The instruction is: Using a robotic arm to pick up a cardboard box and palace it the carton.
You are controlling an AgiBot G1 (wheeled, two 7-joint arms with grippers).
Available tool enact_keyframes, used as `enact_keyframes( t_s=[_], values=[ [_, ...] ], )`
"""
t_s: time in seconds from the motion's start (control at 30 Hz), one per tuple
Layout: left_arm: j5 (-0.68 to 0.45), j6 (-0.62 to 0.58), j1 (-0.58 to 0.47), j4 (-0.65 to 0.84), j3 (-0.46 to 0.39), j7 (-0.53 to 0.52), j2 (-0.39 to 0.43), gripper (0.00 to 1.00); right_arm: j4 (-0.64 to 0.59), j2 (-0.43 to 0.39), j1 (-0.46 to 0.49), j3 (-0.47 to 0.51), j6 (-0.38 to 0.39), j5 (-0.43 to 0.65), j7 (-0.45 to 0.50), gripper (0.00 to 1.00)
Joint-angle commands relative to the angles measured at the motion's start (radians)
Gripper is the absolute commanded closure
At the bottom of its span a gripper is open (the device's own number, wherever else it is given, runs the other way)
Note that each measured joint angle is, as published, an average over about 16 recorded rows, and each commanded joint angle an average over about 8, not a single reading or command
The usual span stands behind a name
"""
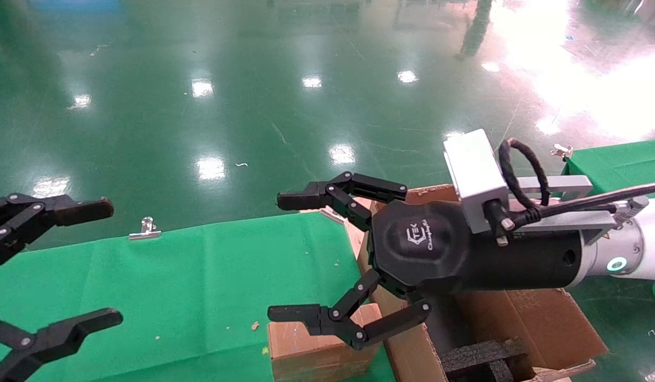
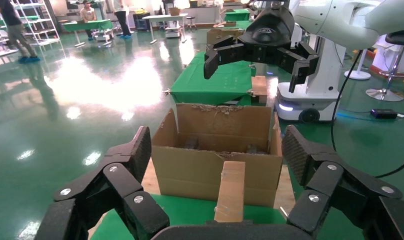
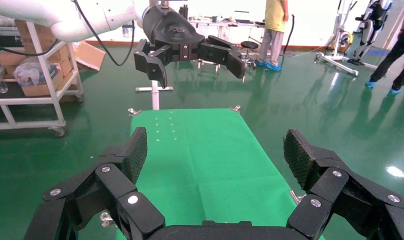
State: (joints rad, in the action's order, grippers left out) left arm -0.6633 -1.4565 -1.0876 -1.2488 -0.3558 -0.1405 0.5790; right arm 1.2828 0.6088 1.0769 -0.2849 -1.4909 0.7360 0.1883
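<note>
I need to close my right gripper on the carton-side end [image 1: 363,315] of the small brown cardboard box, and its fingers will sit across the long sides of the box.
The small brown cardboard box [image 1: 316,350] stands on the green-covered table [image 1: 200,286] by its front edge, right beside the carton [image 1: 539,323]. The left wrist view shows the box [image 2: 231,192] standing upright in front of the carton's [image 2: 190,165] near wall. The carton is open, with torn flaps and black foam inserts [image 1: 481,355]. My right gripper [image 1: 285,257] on the white robotic arm [image 1: 640,254] is open and empty, hovering above the box with its lower finger over the box top. The box is out of the right wrist view [image 3: 217,150]. My left gripper [image 1: 102,265] is open and empty at the table's left.
A metal clip [image 1: 145,229] holds the cloth at the table's far edge. A second green table [image 1: 619,159] stands at the far right. Glossy green floor lies beyond. The left wrist view shows the right gripper [image 2: 260,50] high over the carton.
</note>
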Motion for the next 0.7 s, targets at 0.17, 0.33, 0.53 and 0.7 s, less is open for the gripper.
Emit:
enact_keyframes(
  t_s=[0.17, 0.33, 0.53, 0.7],
  values=[
    [0.000, 0.000, 0.000, 0.000, 0.000, 0.000, 0.000, 1.00, -0.005, -0.004, 0.001, -0.005, 0.007, 0.017, 0.002, 0.00],
    [0.000, 0.000, 0.000, 0.000, 0.000, 0.000, 0.000, 1.00, -0.017, -0.013, 0.016, -0.033, 0.020, 0.089, 0.014, 0.00],
    [0.000, 0.000, 0.000, 0.000, 0.000, 0.000, 0.000, 1.00, -0.026, -0.011, 0.086, -0.103, -0.005, 0.242, 0.046, 0.00],
    [0.000, 0.000, 0.000, 0.000, 0.000, 0.000, 0.000, 1.00, -0.053, 0.020, 0.167, -0.173, -0.049, 0.373, 0.065, 0.00]
  ],
)
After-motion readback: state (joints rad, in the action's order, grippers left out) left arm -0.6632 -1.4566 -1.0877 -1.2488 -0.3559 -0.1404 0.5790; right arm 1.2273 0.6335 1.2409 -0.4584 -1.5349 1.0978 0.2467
